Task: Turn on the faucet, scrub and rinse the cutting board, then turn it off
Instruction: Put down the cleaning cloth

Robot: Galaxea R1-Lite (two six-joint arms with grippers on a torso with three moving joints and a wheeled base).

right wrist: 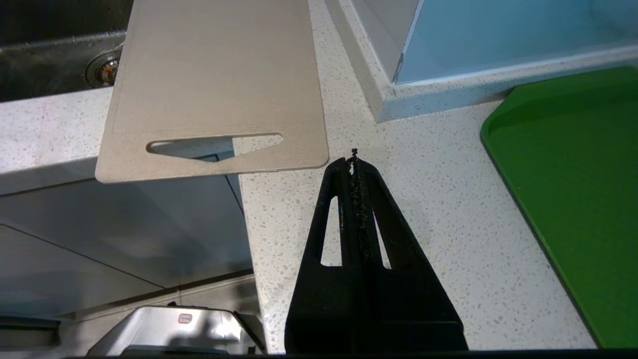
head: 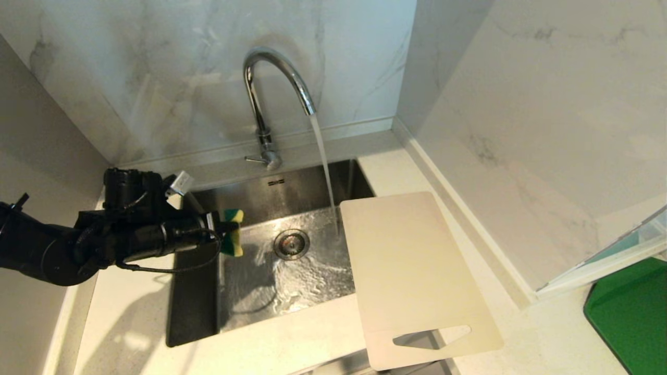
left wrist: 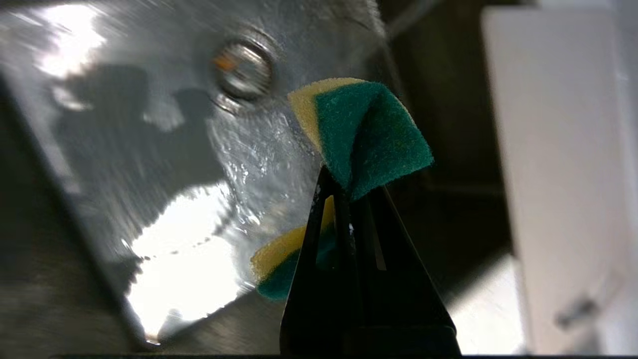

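Note:
The counter (head: 137, 263) lies between the sink and the grey side. Next, I set the sponge down there with my left gripper.
The chrome faucet (head: 271, 88) runs; its stream falls into the sink (head: 292, 271) just left of the cutting board's far edge. The cream-white cutting board (head: 411, 276) (right wrist: 214, 80) lies flat over the sink's right rim and the counter, its handle cutout hanging past the counter's front edge. At the sink's left side my left gripper (head: 221, 229) (left wrist: 339, 187) is shut on a folded yellow-and-green sponge (head: 233, 238) (left wrist: 369, 134), held above the wet basin. My right gripper (right wrist: 353, 159) is shut and empty, over the counter just off the board's handle corner; it does not show in the head view.
A dark green tray (head: 630, 312) (right wrist: 573, 189) lies on the counter at the right. A pale blue panel (right wrist: 498, 35) stands behind it. Marble walls close in the back and the right. The drain (head: 291, 244) sits mid-basin. The faucet's lever (head: 258, 159) points left.

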